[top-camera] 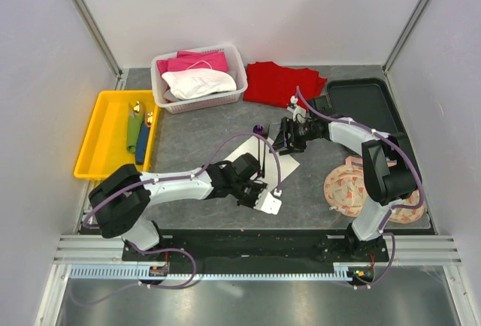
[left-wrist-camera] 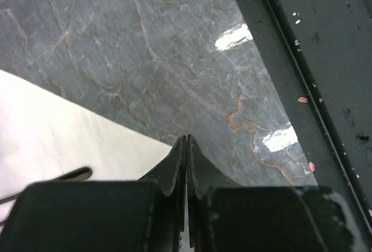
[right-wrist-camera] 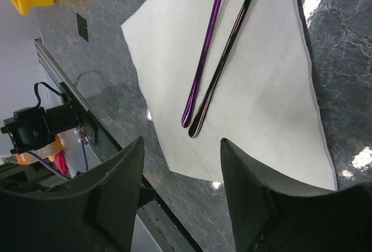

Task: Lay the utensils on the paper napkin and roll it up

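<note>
The napkin's near corner lies flat beside the left gripper's shut fingers, so the robot should open that gripper, pinch the corner and fold it over the utensils' handle ends (left-wrist-camera: pixel 82 173).
The paper napkin (top-camera: pixel 246 149) lies mid-table, its near part hidden under my left arm. A purple utensil (right-wrist-camera: pixel 206 43) and a dark utensil (right-wrist-camera: pixel 226 54) lie side by side on the napkin (right-wrist-camera: pixel 261 89); their heads show in the top view (top-camera: pixel 259 129). Green and blue-handled utensils (top-camera: pixel 137 131) with gold ends lie in the yellow tray (top-camera: pixel 98 142). My left gripper (left-wrist-camera: pixel 187 140) is shut, its tips at the napkin's corner (left-wrist-camera: pixel 58 130); a dark utensil end (left-wrist-camera: pixel 75 175) shows beside it. My right gripper (right-wrist-camera: pixel 180 165) is open and empty above the napkin's edge.
A white basket (top-camera: pixel 236 59) with pink and white cloth stands at the back. A red folded cloth (top-camera: pixel 282 82) lies beside it. A black tray (top-camera: pixel 368 101) is at the back right. A patterned cloth item lies at the front right. The table's dark front edge (left-wrist-camera: pixel 325 78) is close to the left gripper.
</note>
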